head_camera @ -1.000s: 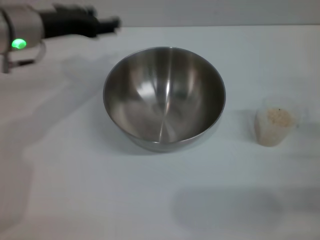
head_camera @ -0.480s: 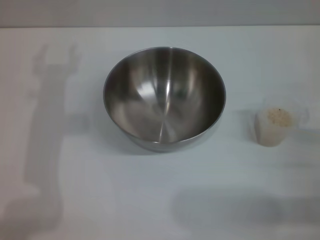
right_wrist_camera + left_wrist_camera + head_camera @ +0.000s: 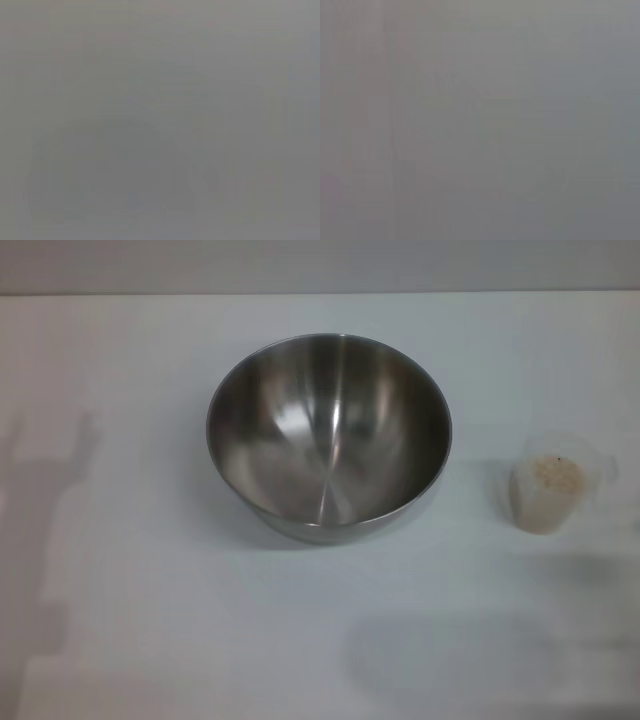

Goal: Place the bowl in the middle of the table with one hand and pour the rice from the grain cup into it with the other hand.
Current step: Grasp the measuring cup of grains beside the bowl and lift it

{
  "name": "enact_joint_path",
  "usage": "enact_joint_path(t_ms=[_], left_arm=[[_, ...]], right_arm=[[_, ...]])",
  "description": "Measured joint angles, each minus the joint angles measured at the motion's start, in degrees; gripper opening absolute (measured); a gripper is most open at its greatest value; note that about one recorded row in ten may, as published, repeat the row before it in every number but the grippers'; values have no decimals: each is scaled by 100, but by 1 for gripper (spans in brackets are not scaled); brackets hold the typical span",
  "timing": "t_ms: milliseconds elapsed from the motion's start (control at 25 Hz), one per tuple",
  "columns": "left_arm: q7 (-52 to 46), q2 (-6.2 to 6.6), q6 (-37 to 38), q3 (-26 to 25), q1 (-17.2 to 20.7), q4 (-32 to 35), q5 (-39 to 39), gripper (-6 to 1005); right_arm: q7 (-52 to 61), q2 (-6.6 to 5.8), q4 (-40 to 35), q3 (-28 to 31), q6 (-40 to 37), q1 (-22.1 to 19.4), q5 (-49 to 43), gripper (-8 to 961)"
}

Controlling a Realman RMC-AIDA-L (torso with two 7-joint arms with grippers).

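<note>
I will bring my right gripper to the grain cup's handle (image 3: 606, 471), on the side that faces away from the bowl, and close it there.
The large stainless-steel bowl (image 3: 328, 435) stands upright and empty in the middle of the white table (image 3: 150, 620). The small clear grain cup (image 3: 553, 486) stands upright to the bowl's right, apart from it, with pale rice (image 3: 555, 474) inside. Neither gripper shows in the head view; only a faint arm shadow lies on the table at the left. Both wrist views show only a plain grey blur with nothing to make out.
The table's far edge (image 3: 320, 293) runs across the top of the head view. A soft shadow (image 3: 450, 655) lies on the table in front of the bowl, toward the right.
The left arm, seen at the far left corner a second ago, has left the head view; its shadow has slid left and toward the front. Bowl and cup have not moved.
</note>
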Motion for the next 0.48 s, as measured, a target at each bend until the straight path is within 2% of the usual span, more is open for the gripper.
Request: enact_joint_path(t_ms=[120,480], left_arm=[[-163,-9,38,8,-100,456,-195,846],[-446,-18,-104,27,-199,806,-354,846]], right_arm=[[-1,11,-2,-83,189,-91,0,825],[-6,14,26,-241,980,50,1,824]])
